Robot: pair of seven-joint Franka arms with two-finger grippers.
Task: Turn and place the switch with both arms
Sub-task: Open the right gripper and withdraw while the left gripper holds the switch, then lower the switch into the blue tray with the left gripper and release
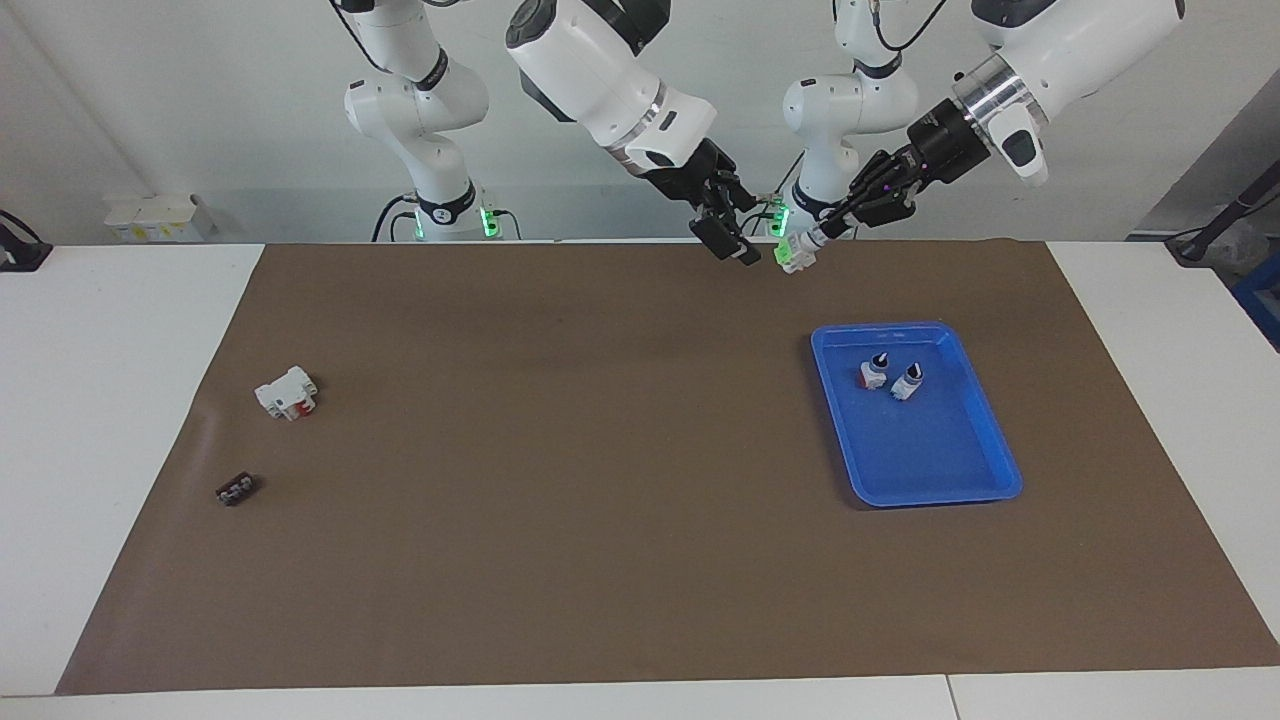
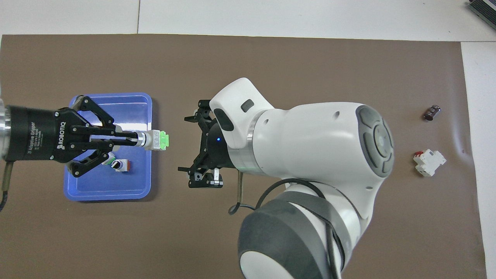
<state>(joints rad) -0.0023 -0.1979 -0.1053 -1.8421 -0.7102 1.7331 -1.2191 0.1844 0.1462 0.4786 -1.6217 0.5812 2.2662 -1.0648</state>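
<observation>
My left gripper should release the switch in the blue tray (image 2: 130, 154), setting it down close beside the switch that has the red block. The held switch is now above the tray's edge.
My left gripper (image 1: 826, 232) (image 2: 133, 139) is shut on the switch (image 1: 795, 256) (image 2: 157, 139) at its black knob end. It holds the switch level in the air above the edge of the blue tray (image 1: 935, 455) (image 2: 128, 186). The held switch's green block points at my right gripper. My right gripper (image 1: 733, 238) (image 2: 188, 145) is open and empty, in the air over the brown mat. It faces the green block across a short gap and does not touch it.
One switch with a red block and one with a green block (image 1: 873, 372) (image 1: 907, 382) lie in the tray; both show in the overhead view (image 2: 120, 165), one partly hidden. A white-and-red blocky part (image 1: 287, 392) (image 2: 429, 162) and a small dark part (image 1: 235, 489) (image 2: 431, 112) lie toward the right arm's end.
</observation>
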